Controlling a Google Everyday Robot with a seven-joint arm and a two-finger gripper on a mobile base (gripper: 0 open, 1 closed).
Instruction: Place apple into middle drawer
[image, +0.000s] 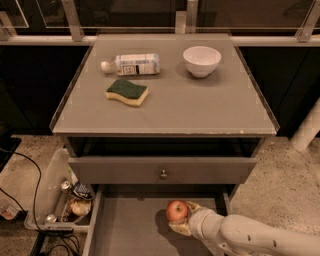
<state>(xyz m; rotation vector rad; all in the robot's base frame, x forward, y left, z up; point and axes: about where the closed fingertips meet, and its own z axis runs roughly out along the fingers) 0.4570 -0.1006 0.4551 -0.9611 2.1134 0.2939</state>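
Next, I let go of the red apple on the middle drawer's grey bottom, below the round metal knob (172, 223).
The red apple (176, 210) sits between the fingers of my gripper (182, 218), which is shut on it. My white arm (250, 237) reaches in from the lower right. The apple is low over the floor of the middle drawer (130, 227), the open grey box at the bottom of the view, near its right half. I cannot tell whether the apple touches the floor. Above it is a grey drawer front with a round metal knob (163, 174).
On the cabinet top (200, 107) lie a plastic bottle (131, 64) on its side, a green and yellow sponge (127, 92) and a white bowl (202, 60). A clear bin of cans (65, 197) and cables lie on the floor at left. A white post (306, 127) stands at right.
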